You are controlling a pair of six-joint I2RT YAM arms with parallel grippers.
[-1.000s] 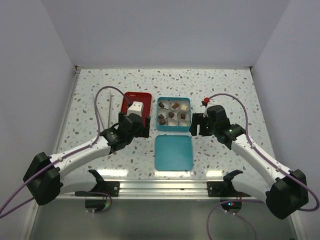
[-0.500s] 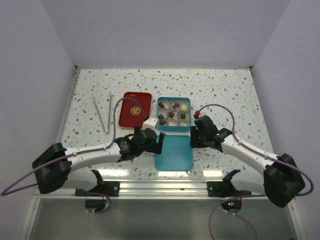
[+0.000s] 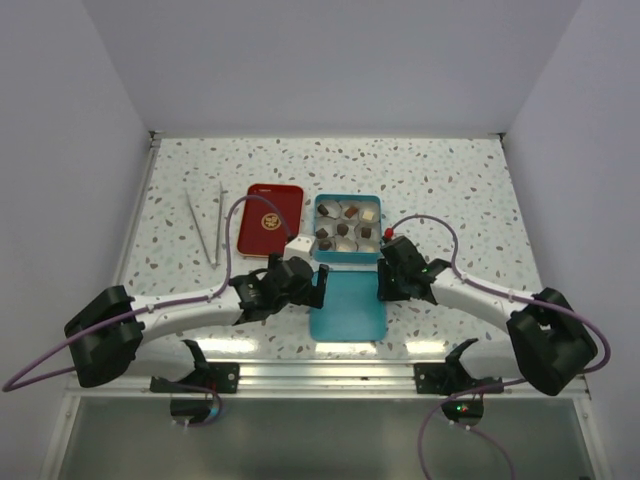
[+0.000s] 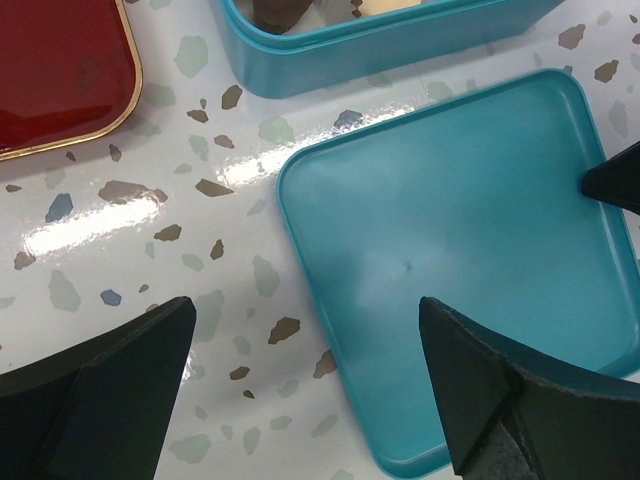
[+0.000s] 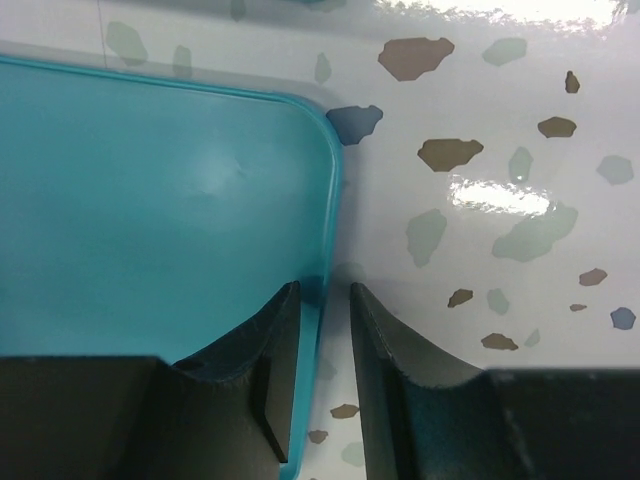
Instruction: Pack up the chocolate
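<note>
I will next close my left gripper on the rim of the teal lid [image 3: 311,312] [image 4: 334,338], halfway along the side of the lid that is opposite my right gripper.
Several chocolate [image 3: 343,229] pieces, dark brown and cream, sit in paper cups inside the teal tin [image 3: 347,254]. The tin's teal lid [image 3: 347,308] lies flat on the table just in front of it. My left gripper [image 3: 318,286] [image 4: 307,305] is wide open over the lid's [image 4: 460,240] left edge, one finger above the table and the other above the lid. My right gripper [image 3: 384,283] [image 5: 325,290] has narrowed onto the lid's [image 5: 150,220] right rim, one finger inside it and one outside. A tip of the right gripper shows in the left wrist view.
A red tray [image 3: 270,220] [image 4: 60,70] with a gold emblem lies left of the tin [image 4: 400,40]. Metal tweezers [image 3: 205,228] lie further left. Both arms reach in low from the near edge, and grey walls close the table on three sides.
Both arms drew back from the tin and tray to the lid. In the last half second the right gripper slid onto the lid's right rim and its jaws narrowed. The left stayed open.
</note>
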